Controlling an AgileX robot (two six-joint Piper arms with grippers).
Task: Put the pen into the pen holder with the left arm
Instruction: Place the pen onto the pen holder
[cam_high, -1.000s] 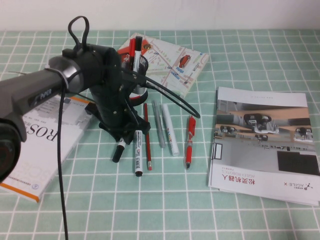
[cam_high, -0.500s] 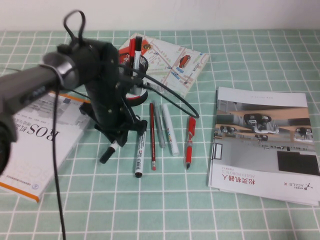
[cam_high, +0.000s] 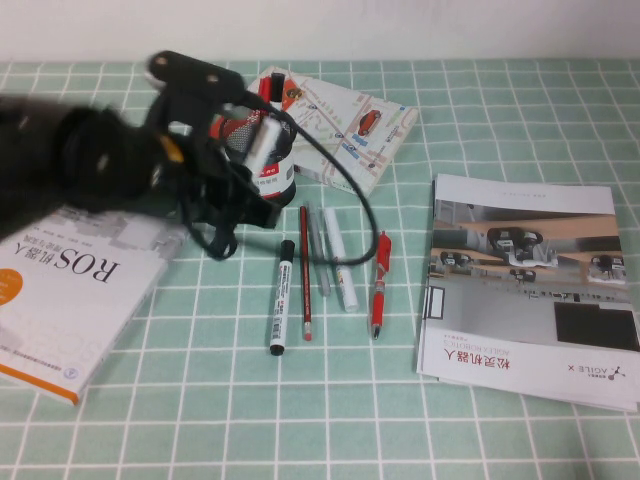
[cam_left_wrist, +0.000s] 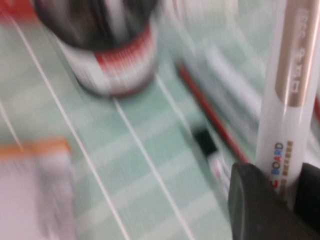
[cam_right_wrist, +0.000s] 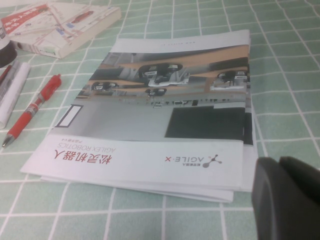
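Observation:
The left gripper should release the pen inside the black mesh pen holder (cam_high: 257, 122), beside the standing red marker. The pen is now held beside the holder.
My left gripper (cam_high: 250, 148) is shut on the pen (cam_high: 264, 138), a white-barrelled marker, and holds it in the air right beside the pen holder (cam_high: 277, 172), at about rim height. The holder is a black mesh cup with a white label and a red band. The left arm hides the holder's mouth. In the left wrist view the pen (cam_left_wrist: 292, 95) stands between my black fingers (cam_left_wrist: 257, 205), and the holder (cam_left_wrist: 112, 55) is blurred beyond. My right gripper (cam_right_wrist: 290, 200) is shut and empty by the near corner of a magazine (cam_right_wrist: 165, 110).
A black-ended printed marker (cam_high: 281, 300), a red pencil (cam_high: 304, 270), a grey pen (cam_high: 319, 252), a white marker (cam_high: 341, 262) and a red pen (cam_high: 380, 282) lie in a row before the holder. A ROS book (cam_high: 70, 290) lies left, a map booklet (cam_high: 350, 125) behind, the magazine (cam_high: 530, 285) right.
The left arm has lifted the pen off the table and raised it nearly straight up beside the pen holder. The other pens lie as before, except the red pencil and the printed marker, whose far ends have been nudged to the right.

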